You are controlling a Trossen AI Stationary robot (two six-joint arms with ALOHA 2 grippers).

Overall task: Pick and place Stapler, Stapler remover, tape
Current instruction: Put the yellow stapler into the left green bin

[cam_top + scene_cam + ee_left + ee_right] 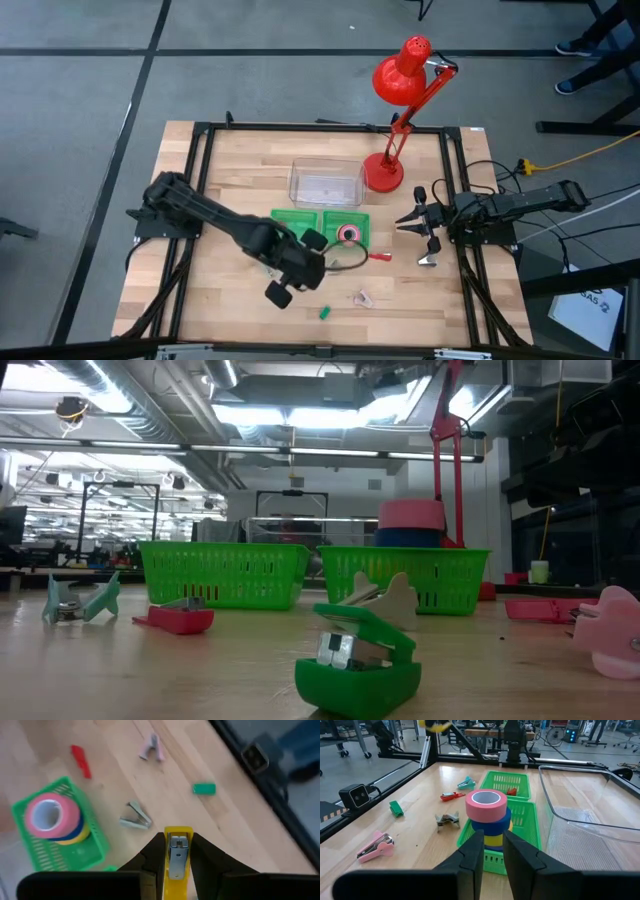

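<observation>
My left gripper is holding the yellow stapler. Next, I let go of it in the green basket [297, 224] next to the tape rolls' basket, toward the clear tub.
My left gripper [310, 262] [178, 862] hangs over the table's near middle, just in front of the two green baskets, shut on a yellow stapler [177, 845], which also shows high up in the right wrist view [435, 725]. Pink, blue and yellow tape rolls [348, 234] [488, 817] stand stacked in the right basket [75, 847]. A red stapler [378, 257], a pink staple remover [362, 297], a green stapler [324, 312] [358, 660], a grey staple remover [135, 817] and a teal staple remover [466, 783] lie on the table. My right gripper [420, 238] [493, 852] waits open at the right edge. My left gripper pinches the yellow stapler between its two fingers [150, 857], one on each long side. The fingers lie along the stapler and slant down toward the table. Its front end [178, 831], with the metal strip, sticks out past the fingertips. The stapler is lifted clear of the table.
A clear plastic tub [325, 183] stands behind the baskets, and a red desk lamp [400, 95] has its base [383, 173] at the far right. A small red thing [511, 791] lies in the left basket [295, 223]. Bare wood lies at the near left.
</observation>
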